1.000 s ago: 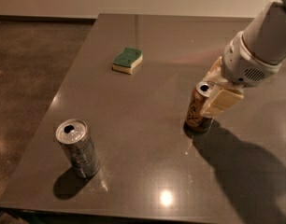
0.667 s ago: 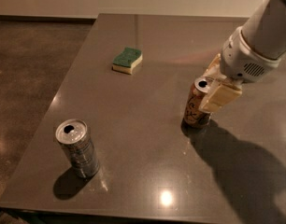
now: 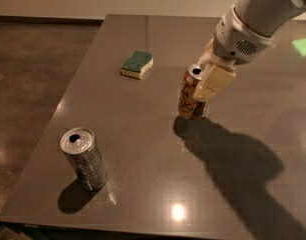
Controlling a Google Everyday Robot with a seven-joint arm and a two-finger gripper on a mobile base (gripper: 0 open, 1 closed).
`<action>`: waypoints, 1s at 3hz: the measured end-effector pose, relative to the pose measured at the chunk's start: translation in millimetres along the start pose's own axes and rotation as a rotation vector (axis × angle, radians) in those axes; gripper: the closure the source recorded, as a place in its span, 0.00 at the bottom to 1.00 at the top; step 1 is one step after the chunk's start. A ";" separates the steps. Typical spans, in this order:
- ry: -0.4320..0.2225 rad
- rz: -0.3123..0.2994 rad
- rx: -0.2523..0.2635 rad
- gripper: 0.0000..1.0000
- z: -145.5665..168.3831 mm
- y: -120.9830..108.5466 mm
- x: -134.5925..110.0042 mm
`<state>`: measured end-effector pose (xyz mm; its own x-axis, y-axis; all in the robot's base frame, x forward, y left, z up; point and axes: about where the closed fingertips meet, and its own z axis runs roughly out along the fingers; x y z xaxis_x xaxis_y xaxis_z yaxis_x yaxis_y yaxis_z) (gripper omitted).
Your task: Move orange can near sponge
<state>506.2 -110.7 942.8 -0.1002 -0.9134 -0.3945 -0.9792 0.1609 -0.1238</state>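
The robot's gripper will release the orange can on the table [image 3: 156,81] beside the sponge, away from the dark floor.
The orange can [image 3: 189,97], orange-brown with dark drawings and a silver top, is held up over the middle right of the grey table [image 3: 143,149], tilted slightly. My gripper [image 3: 205,76] comes in from the upper right and is shut on the can's upper part, its pale fingers [image 3: 214,81] on either side of it. The sponge [image 3: 137,64], green top over pale yellow base, lies on the table to the can's upper left, well apart from it.
A silver-grey can [image 3: 84,158] stands near the table's front left corner. The table's left edge drops to a dark speckled floor [image 3: 28,79]. The arm's shadow falls on the table right of the orange can.
My gripper has carried the orange can leftward and a little farther back, toward the sponge. The sponge and the silver-grey can have not moved.
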 end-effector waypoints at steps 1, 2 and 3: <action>-0.040 -0.020 -0.005 1.00 10.9 -27.5 -37.2; -0.060 -0.024 -0.009 1.00 29.3 -56.5 -69.3; -0.049 -0.004 -0.002 1.00 48.3 -84.5 -87.5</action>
<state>606.3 -26.3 943.8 -0.0877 -0.8948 -0.4378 -0.9798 0.1567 -0.1240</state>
